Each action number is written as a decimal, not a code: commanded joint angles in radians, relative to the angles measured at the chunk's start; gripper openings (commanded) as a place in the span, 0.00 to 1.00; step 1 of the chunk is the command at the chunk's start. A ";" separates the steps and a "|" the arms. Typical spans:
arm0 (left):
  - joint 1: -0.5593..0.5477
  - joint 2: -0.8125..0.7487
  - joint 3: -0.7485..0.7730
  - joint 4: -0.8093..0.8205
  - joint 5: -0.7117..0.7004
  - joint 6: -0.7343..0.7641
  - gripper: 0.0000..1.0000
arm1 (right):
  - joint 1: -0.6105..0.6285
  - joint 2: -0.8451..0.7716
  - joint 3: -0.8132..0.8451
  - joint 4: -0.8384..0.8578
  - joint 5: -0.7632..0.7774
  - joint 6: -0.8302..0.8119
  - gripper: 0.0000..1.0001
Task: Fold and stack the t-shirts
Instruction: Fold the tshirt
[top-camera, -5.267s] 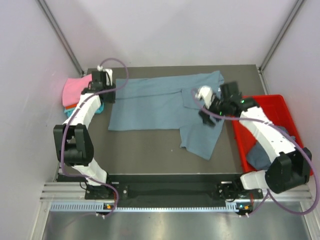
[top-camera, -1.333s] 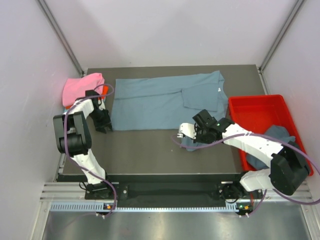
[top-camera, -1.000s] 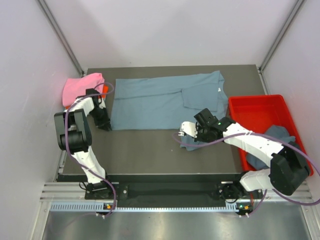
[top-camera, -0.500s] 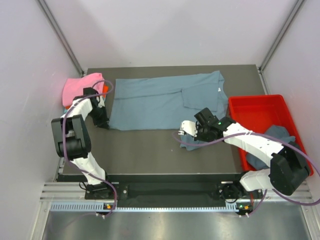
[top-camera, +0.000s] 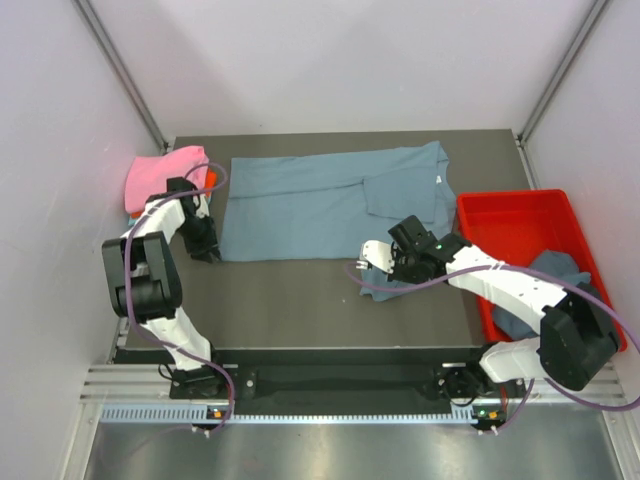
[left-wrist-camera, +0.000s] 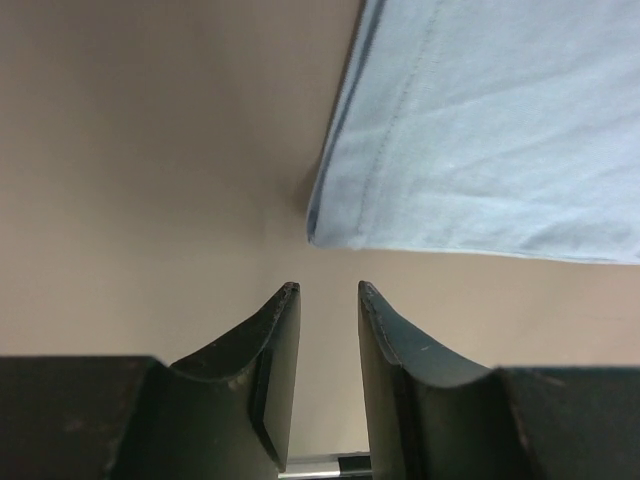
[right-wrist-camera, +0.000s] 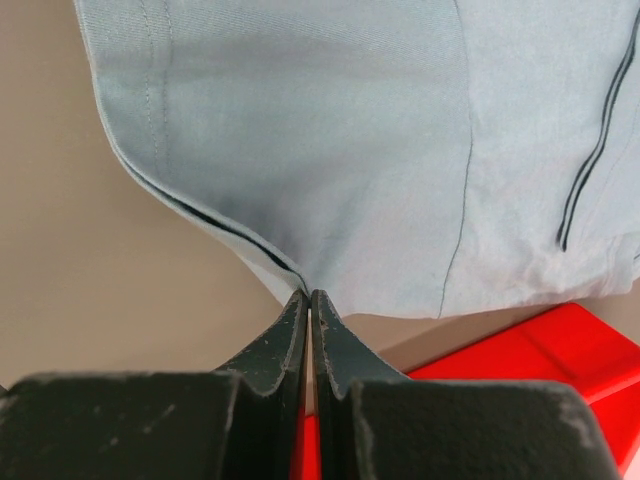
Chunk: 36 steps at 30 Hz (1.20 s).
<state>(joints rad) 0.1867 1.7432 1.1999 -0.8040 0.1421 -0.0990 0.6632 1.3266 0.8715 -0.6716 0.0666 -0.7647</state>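
Note:
The t-shirt's near corner is ahead of my open left fingers, so next I move them forward and pinch that corner (left-wrist-camera: 338, 230) before folding the shirt's near side forward over the far side.
A slate blue-grey t-shirt (top-camera: 300, 205) lies spread across the back of the table. Its right part is drawn toward the front into a small bunch. My right gripper (top-camera: 374, 270) is shut on that bunched hem (right-wrist-camera: 330, 130), and the cloth edge runs right into the closed tips (right-wrist-camera: 311, 294). My left gripper (top-camera: 208, 252) sits low at the shirt's near left corner. In the left wrist view its jaws (left-wrist-camera: 328, 290) stand a little apart with only bare table between them. The shirt corner (left-wrist-camera: 322, 232) lies just ahead of the tips, untouched.
A pink t-shirt (top-camera: 163, 172) lies heaped at the table's back left, with a bit of orange showing under it. A red tray (top-camera: 510, 215) stands at the right edge and holds another blue-grey shirt (top-camera: 552, 275). Grey walls close in on both sides.
Over five seconds the left gripper came from the shirt's back left corner to its near left corner. The right gripper dragged the hanging flap into a bunch. Little has moved in the last second.

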 joint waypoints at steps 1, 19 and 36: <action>0.003 0.053 0.036 0.008 0.019 -0.004 0.35 | -0.010 0.008 0.032 0.030 -0.004 0.015 0.00; 0.003 0.128 0.095 0.008 0.031 -0.010 0.18 | -0.014 0.031 0.037 0.044 -0.008 0.015 0.00; 0.005 0.012 0.049 -0.004 0.031 0.012 0.32 | -0.027 0.022 0.040 0.044 -0.008 0.016 0.00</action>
<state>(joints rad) 0.1867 1.7981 1.2549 -0.8062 0.1707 -0.0982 0.6464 1.3533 0.8715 -0.6498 0.0624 -0.7574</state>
